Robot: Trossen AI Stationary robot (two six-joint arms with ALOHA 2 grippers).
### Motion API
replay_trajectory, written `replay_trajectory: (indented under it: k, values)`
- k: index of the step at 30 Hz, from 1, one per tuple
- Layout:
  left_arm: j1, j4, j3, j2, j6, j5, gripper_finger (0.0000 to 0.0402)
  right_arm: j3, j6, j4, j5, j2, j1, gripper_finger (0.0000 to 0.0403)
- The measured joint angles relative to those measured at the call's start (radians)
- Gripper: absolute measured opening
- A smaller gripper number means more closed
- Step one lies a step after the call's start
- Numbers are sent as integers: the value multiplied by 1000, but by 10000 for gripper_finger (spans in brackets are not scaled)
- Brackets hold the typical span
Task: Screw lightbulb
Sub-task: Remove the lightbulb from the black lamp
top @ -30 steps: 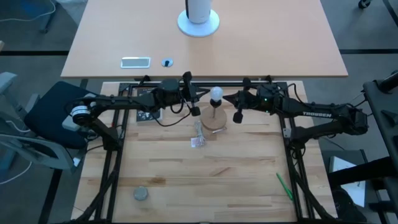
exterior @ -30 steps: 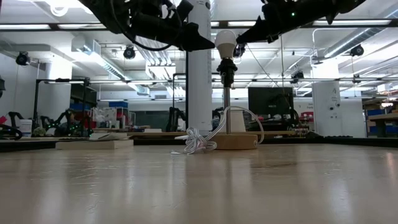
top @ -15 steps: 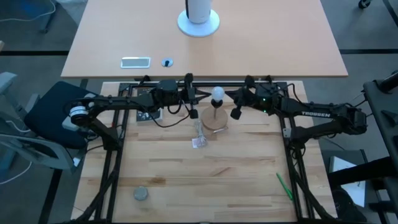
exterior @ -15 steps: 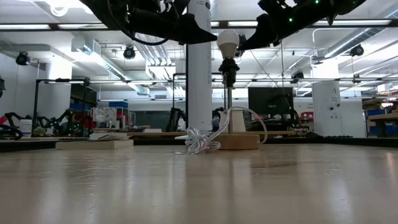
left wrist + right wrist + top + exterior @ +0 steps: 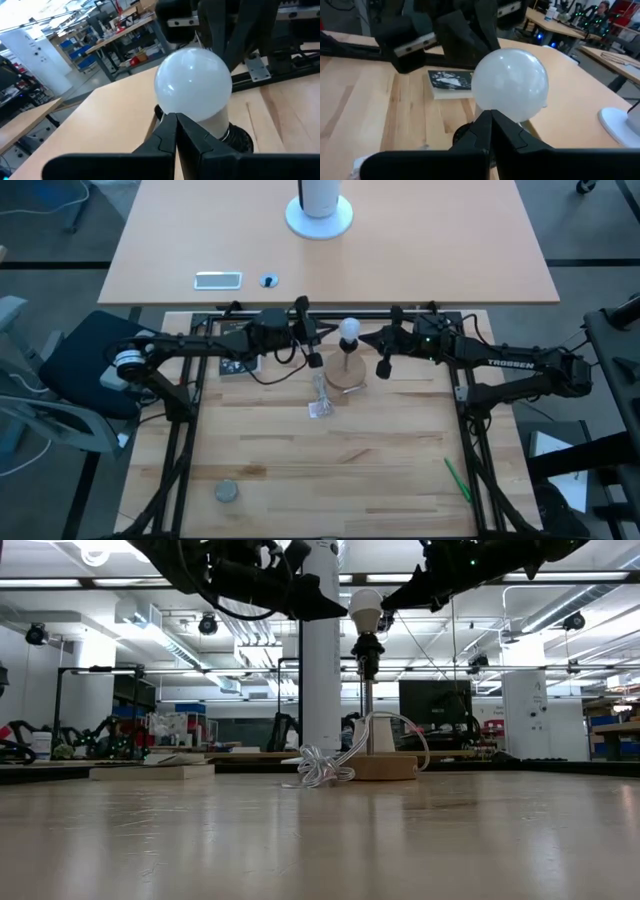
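Observation:
The lightbulb sits crooked in the black socket, so the robot's right gripper needs to open, grab the lightbulb's white neck (image 5: 367,626) and lift the lightbulb clear.
The lightbulb (image 5: 365,607), white and round, sits upright in the black socket (image 5: 367,645). The socket tops a thin stem on a round wooden disc (image 5: 345,376), which rests flat at the far middle of the table. My left gripper (image 5: 343,612) is shut and level at the bulb's left side. My right gripper (image 5: 386,606) is shut and level at its right side. Each wrist view shows the bulb (image 5: 194,85) (image 5: 509,84) just past that arm's shut fingertips, with the other arm behind it. My left gripper lays the tips of its shut fingers (image 5: 170,131) against the bulb's lower side (image 5: 200,117), coming level from the table's left. The bulb stands upright in the socket. My right gripper lays the tips of its shut fingers (image 5: 485,125) against the bulb's lower side (image 5: 512,116), coming level from the table's right.
A coiled clear cord (image 5: 320,406) lies just near of the disc. A thick box with a dark printed top (image 5: 238,366) lies under the left arm. A grey puck (image 5: 227,492) and a green stick (image 5: 457,478) lie near the front edge. The table's middle is bare wood.
My right gripper swung a little to the back beside the bulb half a second ago and has come back to where it was. The bulb and lamp stand as before.

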Motion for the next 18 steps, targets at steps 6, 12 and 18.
replay_trajectory:
  k: [6,12,18]
  values:
    - [2,5,0,0,-14,137,0,0,-8,-9,79,1,-5,0]
    - [-1,6,0,-3,-22,232,0,1,-17,-31,158,3,-7,0]
    - [1,0,0,-6,-24,172,0,1,-14,-54,156,0,-7,0]
